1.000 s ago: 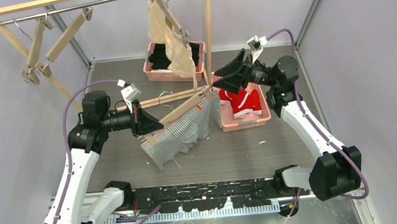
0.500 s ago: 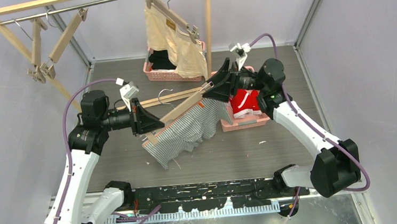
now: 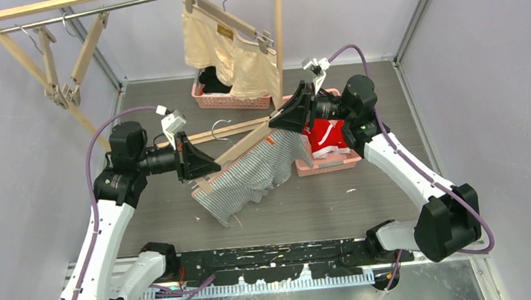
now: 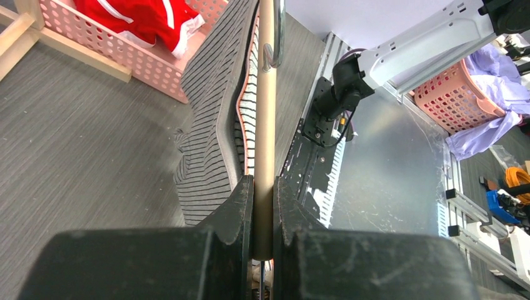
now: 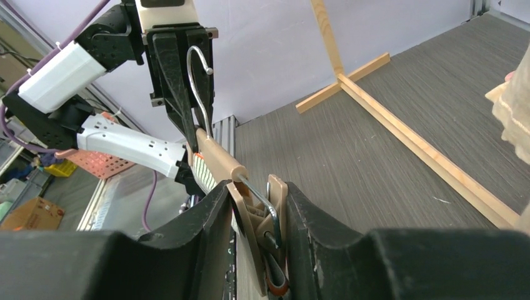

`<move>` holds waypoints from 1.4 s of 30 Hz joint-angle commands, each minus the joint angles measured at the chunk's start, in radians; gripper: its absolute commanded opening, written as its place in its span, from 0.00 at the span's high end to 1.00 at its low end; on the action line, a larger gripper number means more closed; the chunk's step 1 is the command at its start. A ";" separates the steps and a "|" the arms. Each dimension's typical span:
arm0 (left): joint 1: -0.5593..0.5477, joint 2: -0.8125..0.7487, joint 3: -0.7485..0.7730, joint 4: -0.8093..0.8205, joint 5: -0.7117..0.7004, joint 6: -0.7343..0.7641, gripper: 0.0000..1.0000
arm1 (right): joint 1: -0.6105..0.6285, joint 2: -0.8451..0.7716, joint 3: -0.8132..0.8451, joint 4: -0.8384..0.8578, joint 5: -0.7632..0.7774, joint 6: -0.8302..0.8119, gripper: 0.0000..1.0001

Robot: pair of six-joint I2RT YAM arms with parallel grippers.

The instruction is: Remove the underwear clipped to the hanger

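Observation:
My left gripper is holding the hanger's bar beside a closed clip. My right gripper should take the bar (image 3: 253, 138), so my left gripper is free to squeeze that clip.
The grey-and-white striped underwear (image 3: 247, 180) hangs clipped to a wooden hanger (image 3: 241, 146) held in mid-air between my arms. My left gripper (image 3: 207, 170) is shut on the hanger's left end; in the left wrist view (image 4: 264, 184) its jaws pinch the bar (image 4: 267, 94) beside the striped cloth (image 4: 215, 94). My right gripper (image 3: 278, 120) is shut on the clip (image 5: 259, 215) at the hanger's right end (image 5: 257, 190). The red underwear (image 3: 327, 136) lies in a pink basket (image 3: 328, 163). The beige underwear (image 3: 230, 52) hangs clipped on the rack.
A wooden rack (image 3: 280, 34) with a metal rail holds two empty clip hangers (image 3: 64, 80) at the left. A second pink basket (image 3: 226, 97) with black clothes stands behind. The rack's base bar (image 5: 412, 140) runs across the floor.
My right gripper moved left from above the basket to the hanger's right clip and closed on it. The beige underwear turned about its hook on the rail. The left arm stayed put.

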 commanded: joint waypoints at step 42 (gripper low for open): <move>0.001 -0.035 -0.025 0.182 0.034 -0.105 1.00 | 0.009 -0.081 0.033 -0.010 0.123 -0.069 0.30</move>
